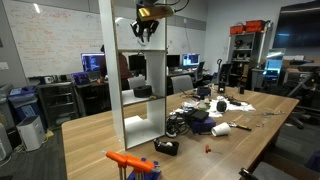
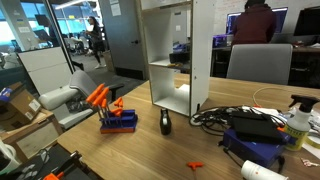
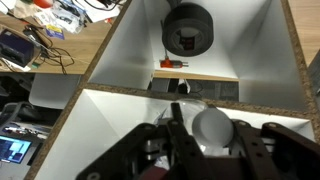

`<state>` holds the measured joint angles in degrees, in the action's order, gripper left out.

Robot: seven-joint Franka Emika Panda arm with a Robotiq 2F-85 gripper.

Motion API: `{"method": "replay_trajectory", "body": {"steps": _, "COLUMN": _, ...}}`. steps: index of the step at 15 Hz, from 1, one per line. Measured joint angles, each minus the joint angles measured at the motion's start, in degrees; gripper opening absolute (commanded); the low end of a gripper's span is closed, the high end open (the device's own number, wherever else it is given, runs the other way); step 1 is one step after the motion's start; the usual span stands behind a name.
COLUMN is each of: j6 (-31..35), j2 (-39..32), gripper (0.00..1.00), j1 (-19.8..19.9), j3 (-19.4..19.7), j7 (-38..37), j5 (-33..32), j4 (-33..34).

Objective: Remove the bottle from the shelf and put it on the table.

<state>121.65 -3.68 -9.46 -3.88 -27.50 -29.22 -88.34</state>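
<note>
My gripper is going to set the clear bottle down on the bare table [image 1: 188,175] between the orange-and-blue item and the small red screwdriver.
The tall white shelf [image 1: 112,90] stands on the light-brown wooden table [image 1: 95,140] and shows in both exterior views [image 2: 200,50]. My gripper [image 1: 147,32] is inside its top compartment. In the wrist view I look down the shelf [image 3: 120,50], and my gripper [image 3: 208,116] has its fingers closed on either side of a clear bottle with a white cap [image 3: 212,128]. The bottle is too small to make out in the exterior views. A strip of the table [image 3: 85,50] shows beside the shelf.
A black round object [image 2: 166,123] lies in a lower compartment of the shelf, also seen from above [image 3: 187,28]. An orange-and-blue item [image 2: 115,112] stands near the edge. Cables and a blue box [image 2: 250,130] crowd one side. Office chairs [image 2: 60,100] stand beyond.
</note>
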Motion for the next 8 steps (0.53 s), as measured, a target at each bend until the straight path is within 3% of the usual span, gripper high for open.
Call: {"method": "replay_trajectory", "body": {"steps": 8, "j6": -6.6, "j2": 17.2, "gripper": 0.08, "j1": -0.6, "j3": -7.3, "j7": -9.7, "j5": 2.5, "j4": -22.8}}
